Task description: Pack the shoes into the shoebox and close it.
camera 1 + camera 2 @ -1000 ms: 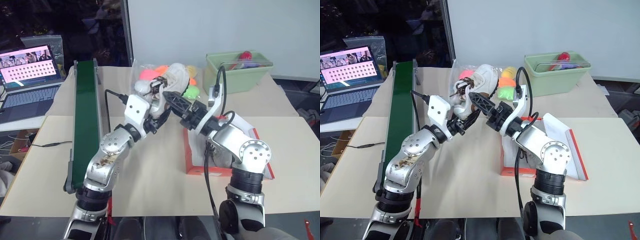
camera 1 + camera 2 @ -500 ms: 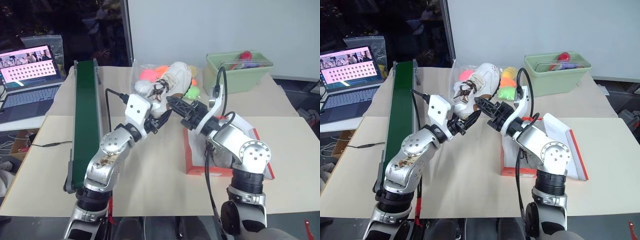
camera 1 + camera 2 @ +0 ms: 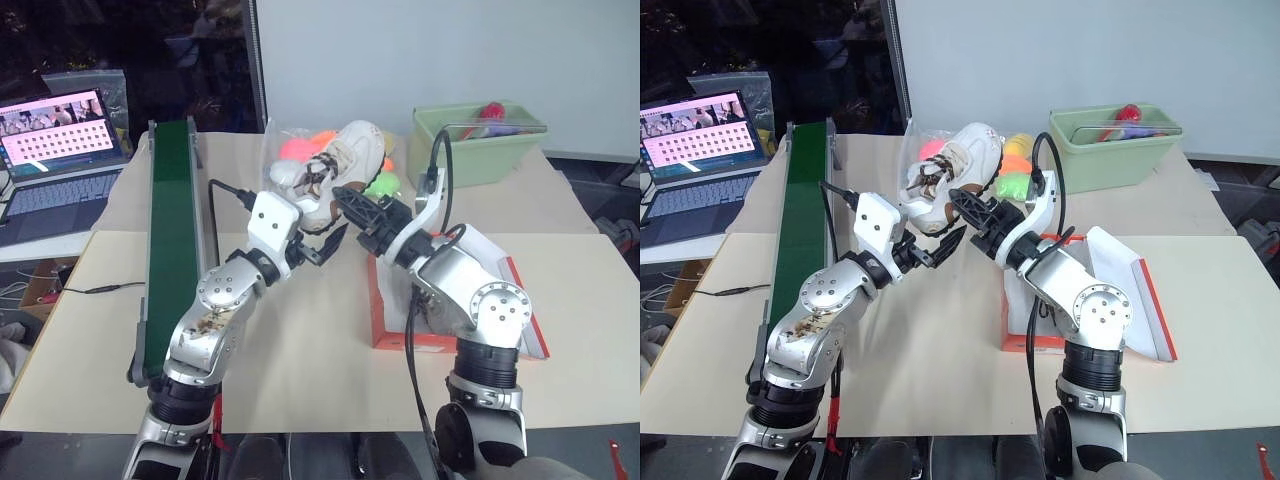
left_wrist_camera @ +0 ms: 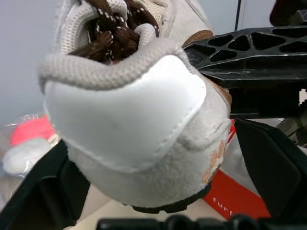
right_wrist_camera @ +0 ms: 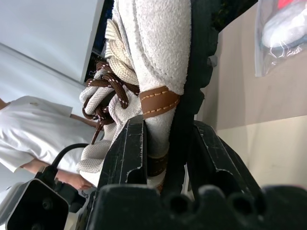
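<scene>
My right gripper is going to set the white shoe, now hanging in the air above the table, down inside the orange-red shoebox [image 3: 402, 299], along its side nearest the conveyor belt.
One white shoe [image 3: 340, 160] with dark brown laces hangs in the air above the table. My right gripper [image 3: 352, 203] is shut on its side near the heel, and its fingers [image 5: 129, 153] pinch the brown-trimmed side and the sole. My left gripper [image 3: 320, 245] is just below the shoe, open. Its fingers [image 4: 273, 177] stand wide on either side of the heel [image 4: 129, 120] without touching it. The orange-red shoebox [image 3: 380, 305] lies open under my right arm, its lid [image 3: 1145, 295] folded out to the right. What lies inside the box is hidden by the arm.
A long green conveyor belt [image 3: 172, 230] runs along the left, with a laptop [image 3: 60, 150] beyond it. A clear bag of neon soft toys [image 3: 305, 145] lies behind the shoe. A pale green bin [image 3: 480, 140] stands at the back right. A person in white [image 5: 24, 134] stands nearby.
My right gripper has shut on the shoe and my left gripper has opened and let it go. The shoe has tilted up slightly.
</scene>
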